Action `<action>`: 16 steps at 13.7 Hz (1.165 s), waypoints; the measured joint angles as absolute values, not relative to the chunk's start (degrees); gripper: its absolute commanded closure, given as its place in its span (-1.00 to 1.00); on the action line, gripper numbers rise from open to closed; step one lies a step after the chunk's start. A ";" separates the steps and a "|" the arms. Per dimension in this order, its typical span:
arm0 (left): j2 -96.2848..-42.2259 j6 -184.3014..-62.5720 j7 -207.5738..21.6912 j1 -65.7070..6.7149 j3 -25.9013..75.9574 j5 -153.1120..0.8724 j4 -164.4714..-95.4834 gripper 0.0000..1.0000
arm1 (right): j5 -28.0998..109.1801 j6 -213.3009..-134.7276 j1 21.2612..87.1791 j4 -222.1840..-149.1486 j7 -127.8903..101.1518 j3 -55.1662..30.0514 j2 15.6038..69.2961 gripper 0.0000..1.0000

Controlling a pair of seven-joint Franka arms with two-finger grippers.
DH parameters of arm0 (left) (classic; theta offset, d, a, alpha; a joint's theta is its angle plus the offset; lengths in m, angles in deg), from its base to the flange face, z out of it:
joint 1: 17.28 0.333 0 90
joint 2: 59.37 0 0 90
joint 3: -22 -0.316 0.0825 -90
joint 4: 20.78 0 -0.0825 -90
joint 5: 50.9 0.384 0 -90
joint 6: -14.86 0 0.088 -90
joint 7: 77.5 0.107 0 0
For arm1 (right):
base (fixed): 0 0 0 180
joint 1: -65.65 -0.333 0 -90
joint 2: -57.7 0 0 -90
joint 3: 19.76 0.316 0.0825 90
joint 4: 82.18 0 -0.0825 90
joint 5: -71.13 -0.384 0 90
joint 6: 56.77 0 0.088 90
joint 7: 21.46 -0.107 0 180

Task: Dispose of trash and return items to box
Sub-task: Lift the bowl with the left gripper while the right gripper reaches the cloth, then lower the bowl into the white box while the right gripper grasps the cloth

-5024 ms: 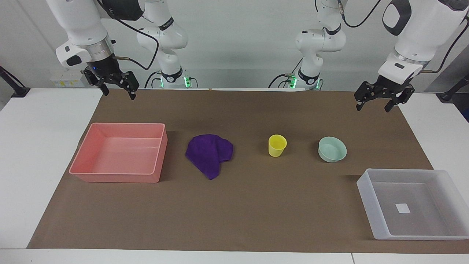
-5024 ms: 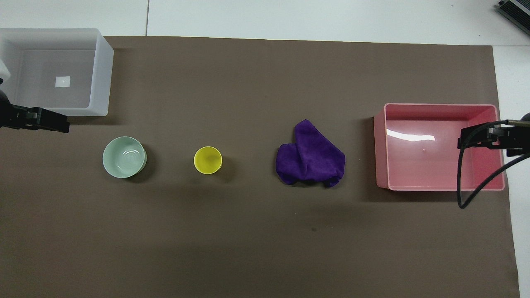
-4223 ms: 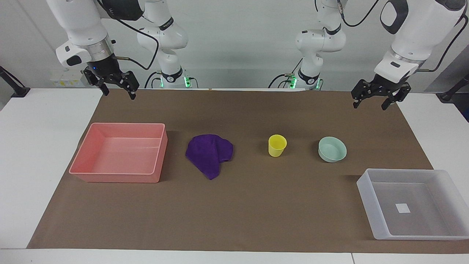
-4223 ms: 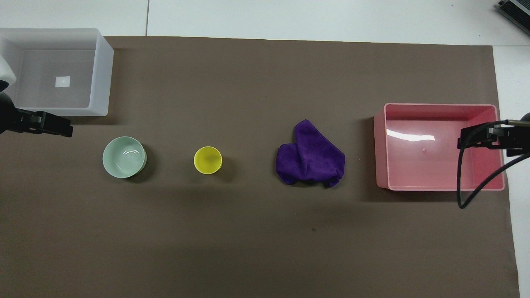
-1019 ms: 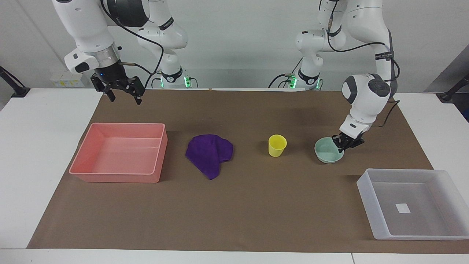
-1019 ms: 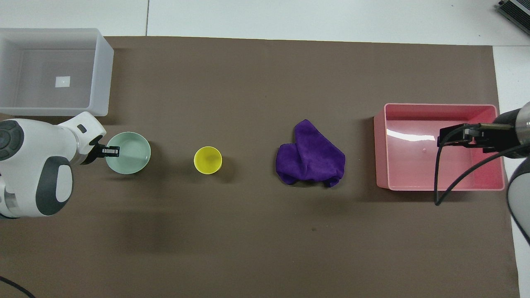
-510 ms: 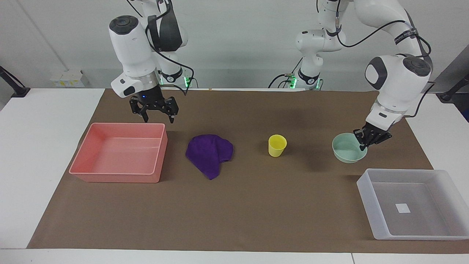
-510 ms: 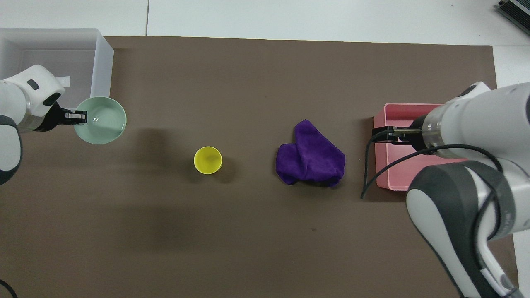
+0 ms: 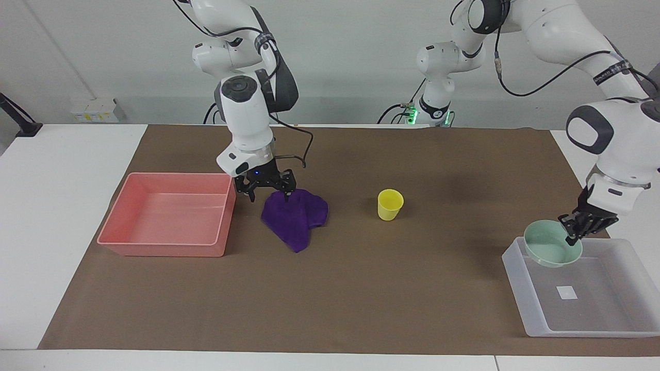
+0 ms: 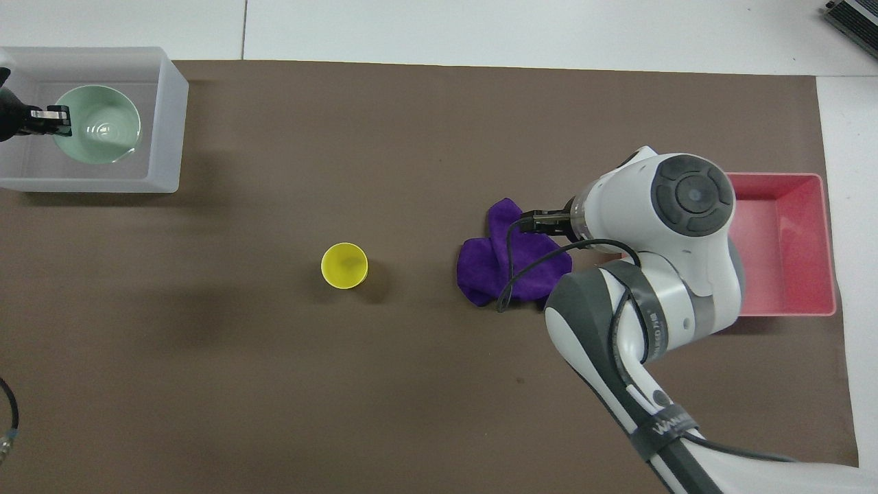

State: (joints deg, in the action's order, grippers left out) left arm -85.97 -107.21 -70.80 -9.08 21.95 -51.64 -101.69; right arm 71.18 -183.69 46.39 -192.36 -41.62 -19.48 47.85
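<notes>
Next, I let go of the bowl with my left gripper inside the translucent tray (image 10: 102, 127), near the tray's side that faces the yellow cup. The bowl is in the air over the tray now.
My left gripper (image 9: 576, 230) is shut on the rim of the pale mint-green bowl (image 9: 550, 251) and holds it in the air over the translucent tray (image 9: 520, 293), above the tray's part nearest the robots. The overhead view shows the left gripper (image 10: 42, 121), the bowl (image 10: 99, 125) and the tray (image 10: 164, 130). My right gripper (image 9: 270, 195) is open and well above the purple rag (image 9: 296, 219). It (image 10: 538, 222) partly covers the rag (image 10: 497, 271) from above. The yellow cup (image 9: 390, 204) (image 10: 344, 265) stands upright mid-table.
The pink bin (image 9: 160, 250) stands beside the rag toward the right arm's end of the table; the right arm hides part of it (image 10: 782, 240) from above. A brown mat covers the table.
My left gripper has carried the bowl from beside the tray to over it. My right gripper has moved from over the pink bin's corner to over the rag.
</notes>
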 measured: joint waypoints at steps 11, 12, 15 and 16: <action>-105.59 -110.70 -68.31 1.32 29.28 -51.64 -86.52 1.00 | 71.29 -190.86 42.02 -199.23 -41.17 -19.49 43.54 -1.00; -106.12 -110.62 -68.31 1.57 29.28 -51.64 -86.53 1.00 | 71.30 -190.86 42.02 -200.04 -41.15 -19.49 43.53 -0.90; -106.71 -110.58 -68.29 2.22 29.37 -51.64 -86.54 0.88 | 71.31 -190.87 42.02 -201.40 -41.11 -19.50 43.53 1.00; -106.71 -110.59 -68.27 2.22 29.38 -51.64 -86.54 0.37 | 71.31 -190.86 42.02 -201.48 -41.33 -19.51 43.54 1.00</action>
